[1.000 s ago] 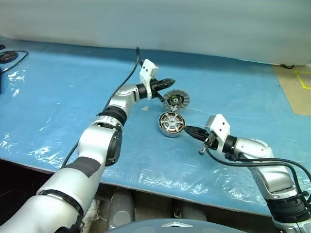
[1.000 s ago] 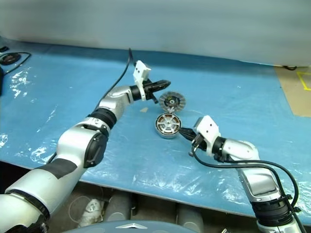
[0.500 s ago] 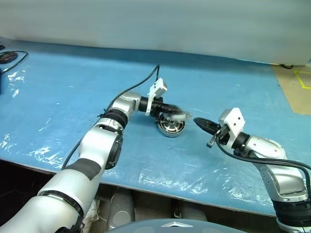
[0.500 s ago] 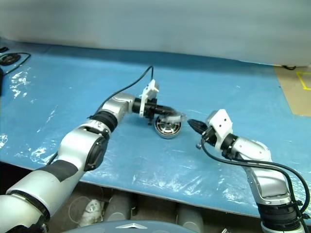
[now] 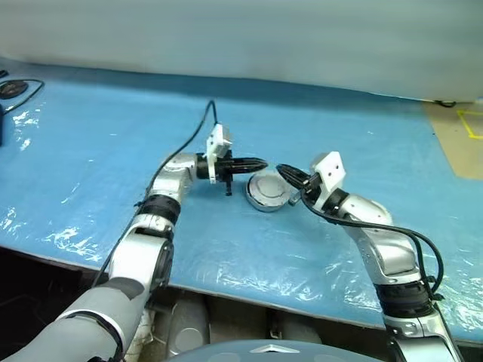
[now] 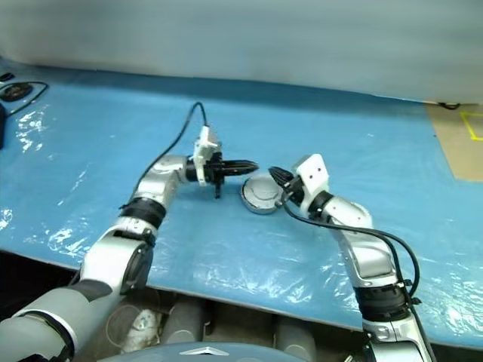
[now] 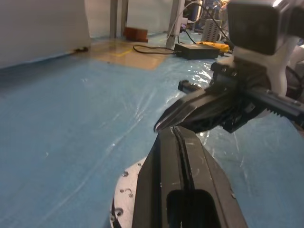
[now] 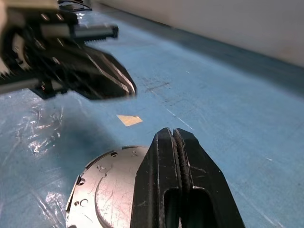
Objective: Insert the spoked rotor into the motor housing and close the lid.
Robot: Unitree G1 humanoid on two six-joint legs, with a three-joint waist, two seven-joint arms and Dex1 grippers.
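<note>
The rim of the motor housing shows past the lid's edge, so I should open my right gripper, clasp the lid's raised middle (image 8: pixel 117 199) and turn the lid into line.
The lid (image 5: pixel 266 190) lies flat on the motor housing with its smooth silver side and small holes facing up. It covers the motor housing, so the copper windings are hidden. The spoked rotor is hidden. My left gripper (image 5: pixel 259 161) is shut and empty, level just above the lid's far-left edge. My right gripper (image 5: pixel 281 171) is shut and empty too, its tip over the lid's right edge. The two tips almost meet. The left wrist view shows the lid (image 7: pixel 124 199) under my fingers, and the right wrist view shows the lid (image 8: pixel 107 190) too.
A small tan scrap (image 8: pixel 129 119) lies on the mat beyond the lid. The blue mat (image 5: pixel 90 151) spreads wide to the left and back. Its front edge (image 5: pixel 226 283) runs below the arms. A black object (image 5: pixel 9 87) sits at the far left.
The left gripper carried the lid from behind onto the housing, let it go and drew back to the left. The right gripper swung in from the right to the lid's edge.
</note>
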